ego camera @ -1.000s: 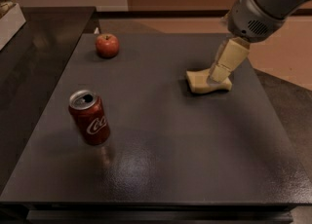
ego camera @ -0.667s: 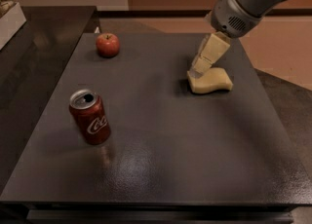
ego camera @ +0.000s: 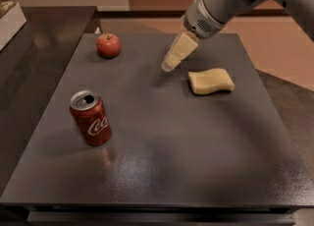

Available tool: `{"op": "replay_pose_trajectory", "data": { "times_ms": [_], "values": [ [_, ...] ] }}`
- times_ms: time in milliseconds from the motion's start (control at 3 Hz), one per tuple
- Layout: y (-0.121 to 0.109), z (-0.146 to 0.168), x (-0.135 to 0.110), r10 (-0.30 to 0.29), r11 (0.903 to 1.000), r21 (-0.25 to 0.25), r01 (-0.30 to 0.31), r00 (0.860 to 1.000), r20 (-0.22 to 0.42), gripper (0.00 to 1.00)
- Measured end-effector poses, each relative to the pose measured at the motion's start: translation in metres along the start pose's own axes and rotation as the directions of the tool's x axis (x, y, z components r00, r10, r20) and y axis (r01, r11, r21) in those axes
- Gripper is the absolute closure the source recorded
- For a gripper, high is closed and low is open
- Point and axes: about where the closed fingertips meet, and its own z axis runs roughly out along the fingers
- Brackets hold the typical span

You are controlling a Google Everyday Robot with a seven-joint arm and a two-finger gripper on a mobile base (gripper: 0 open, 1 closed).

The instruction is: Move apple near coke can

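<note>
The robot's gripper will next move to the apple at the far end of the table, past the coke can, and close around the apple's sides [ego camera: 110, 46].
The apple [ego camera: 108, 45], small, round and red with a short stem, sits at the far left of the dark table [ego camera: 162, 171]. The coke can [ego camera: 90, 118], red with white script and a silver top, stands upright at the left, nearer the front edge, well apart from the apple. My gripper [ego camera: 171, 64], with pale cream fingers, hangs from the grey arm at the upper right and hovers above the table's far middle, to the right of the apple. It holds nothing.
A pale yellow wavy sponge [ego camera: 211, 81] lies on the table just right of the gripper. A light box [ego camera: 10, 18] stands on the dark counter at the far left. The table's right edge drops to a tan floor.
The gripper has moved left, off the sponge and toward the apple. The sponge, apple and can have stayed where they were.
</note>
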Motion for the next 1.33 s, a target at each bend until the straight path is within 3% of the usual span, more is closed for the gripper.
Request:
{"op": "replay_pose_trajectory", "data": {
  "times_ms": [667, 1333],
  "values": [
    [-0.015, 0.057, -0.047, 0.051, 0.9986, 0.008, -0.052, 0.997, 0.058, 0.00],
    [-0.023, 0.107, -0.088, 0.105, 0.9944, -0.021, -0.103, 0.992, 0.073, 0.00]
  ]
}}
